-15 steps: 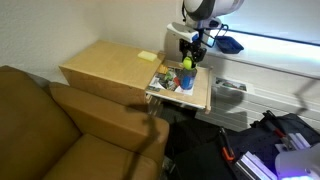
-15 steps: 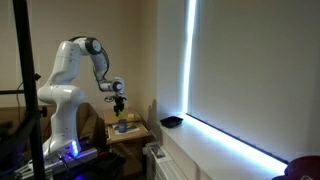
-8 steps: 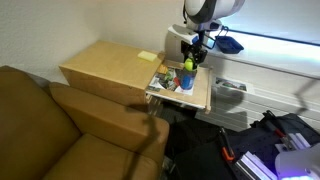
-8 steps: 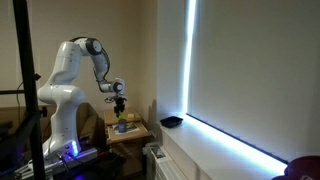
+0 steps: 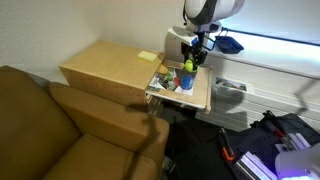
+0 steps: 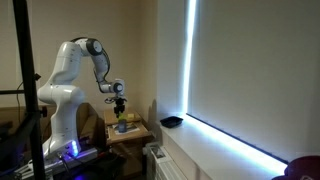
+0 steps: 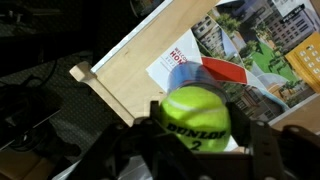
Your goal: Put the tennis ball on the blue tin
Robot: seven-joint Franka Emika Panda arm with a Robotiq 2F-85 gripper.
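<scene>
The tennis ball, now directly over the blue tin, will be let go by my gripper on the top of the upright blue tin (image 5: 189, 67) (image 7: 194, 114), among the magazines.
My gripper (image 7: 195, 150) is shut on the tennis ball (image 7: 195, 112), a fuzzy yellow-green ball marked DUNLOP 2, with a finger on each side. In an exterior view the ball (image 5: 187, 65) sits directly over the blue tin (image 5: 186, 81), which stands upright on a small wooden table (image 5: 200, 98). I cannot tell whether the ball touches the tin's top. In the wrist view the ball hides almost all of the tin. The gripper (image 6: 119, 104) also shows above the table in an exterior view.
Magazines (image 7: 262, 50) lie on the table around the tin. A tan box (image 5: 105, 68) with a flat pale yellow patch (image 5: 147, 57) stands beside it. A brown sofa (image 5: 50, 125) is in front. A dark blue bowl (image 6: 172, 122) rests on the window ledge.
</scene>
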